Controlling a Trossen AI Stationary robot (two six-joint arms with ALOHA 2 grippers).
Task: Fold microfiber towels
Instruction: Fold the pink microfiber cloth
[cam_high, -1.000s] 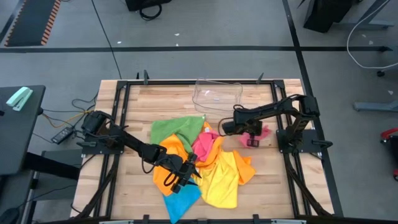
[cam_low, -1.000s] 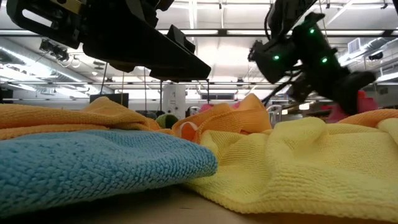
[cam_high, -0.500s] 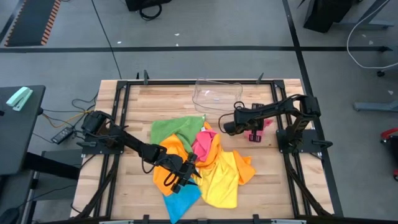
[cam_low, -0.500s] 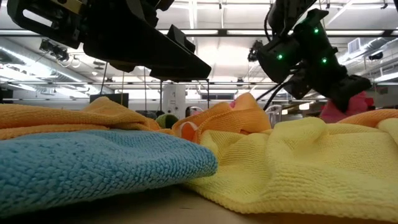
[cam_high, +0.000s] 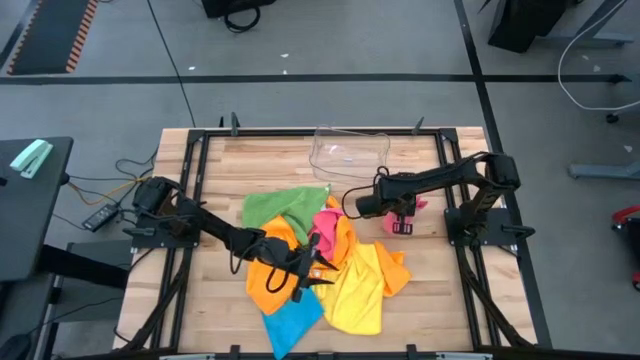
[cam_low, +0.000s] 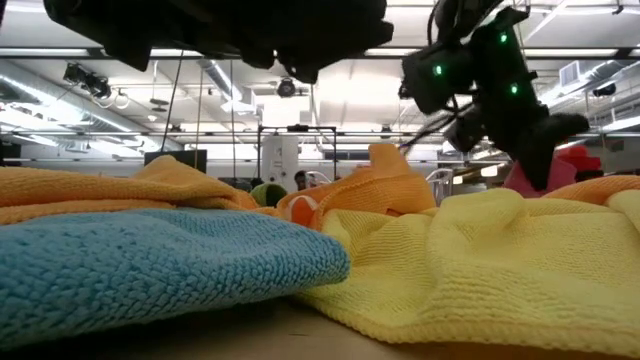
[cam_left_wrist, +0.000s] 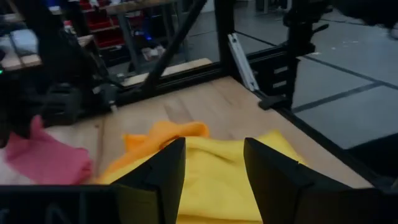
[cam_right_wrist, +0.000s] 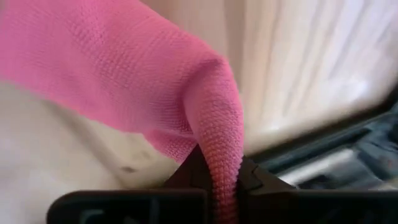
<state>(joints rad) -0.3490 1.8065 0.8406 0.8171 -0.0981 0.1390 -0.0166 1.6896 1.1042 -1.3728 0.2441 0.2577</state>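
I see my right gripper pinching only a bunched fold of the pink towel, so I need to grab the pink towel's loose end (cam_right_wrist: 59, 50) with my left gripper and pull it out straight.
Several microfiber towels lie in a heap mid-table: green (cam_high: 283, 208), pink (cam_high: 325, 232), orange (cam_high: 268, 272), yellow (cam_high: 362, 288) and blue (cam_high: 291, 320). My left gripper (cam_high: 321, 272) hovers open over the heap where orange meets yellow. In its wrist view its fingers (cam_left_wrist: 163, 179) stand apart with the yellow towel (cam_left_wrist: 214, 177) beyond them and nothing between. Another pink towel (cam_high: 411, 205) is off to the heap's right, with my right gripper (cam_high: 403, 222) shut on it. In the low view it shows as (cam_low: 578, 158). My right gripper pinches a bunched fold of the pink towel (cam_right_wrist: 219, 167) between its two fingers, which slant steeply down from above. The cloth spreads away from the fingers over the pale wood. I cannot tell whether its far end rests on the table.
A clear plastic tray (cam_high: 350, 152) stands at the table's far edge, behind the heap. Black frame rails (cam_high: 190, 190) run along the table's sides. Bare wood (cam_high: 430, 270) lies to the right of the heap, near the front.
My left gripper has risen a little above the heap and tipped up toward level, still open. My right gripper has tipped slightly with the pink towel in its fingers. The heap of towels has kept its shape.
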